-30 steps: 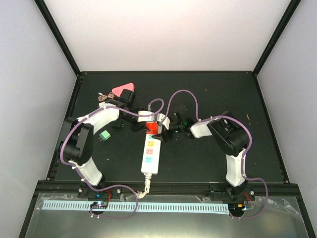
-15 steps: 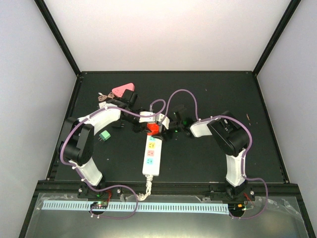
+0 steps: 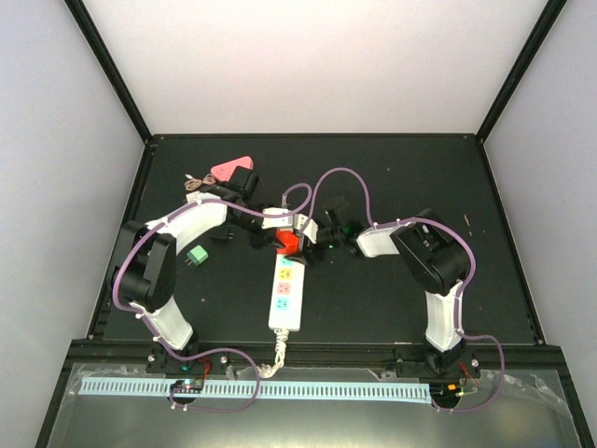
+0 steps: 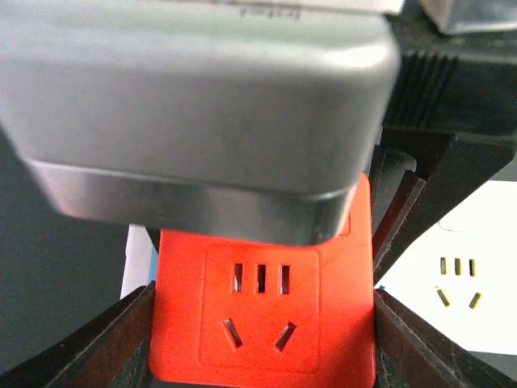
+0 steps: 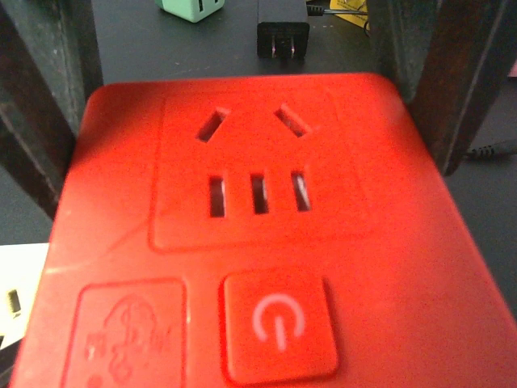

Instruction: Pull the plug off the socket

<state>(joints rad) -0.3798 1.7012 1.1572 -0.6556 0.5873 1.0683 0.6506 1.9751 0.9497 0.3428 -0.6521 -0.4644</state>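
Observation:
The robot's left gripper should release the red plug, now on the strip's far end, close beside the green adapter (image 3: 224,254), on the side of the adapter toward the white strip.
The socket (image 3: 284,294) is a white strip lying lengthwise at mid-table, and it also shows in the wrist views (image 4: 456,242) (image 5: 14,275). The plug (image 3: 287,244) is a red block on the strip's far end, with an outlet face (image 4: 262,307) and a power button (image 5: 279,323). My left gripper (image 3: 273,235) (image 4: 265,303) reaches in from the left. Its fingers (image 4: 113,343) press both sides of the plug. My right gripper (image 3: 308,245) (image 5: 266,275) comes from the right, and the plug fills its view. It stands wide around the plug, with its jaws mostly hidden.
A pink triangular piece (image 3: 231,171) and a thin cable (image 3: 194,182) lie at the back left. A green adapter (image 3: 196,256) (image 5: 190,8) and a black plug (image 3: 224,237) (image 5: 281,32) sit left of the strip. A blurred grey housing (image 4: 194,105) blocks the upper left wrist view.
The red plug and my left gripper have shifted slightly right. The strip's near end has swung a little, so the strip lies straighter.

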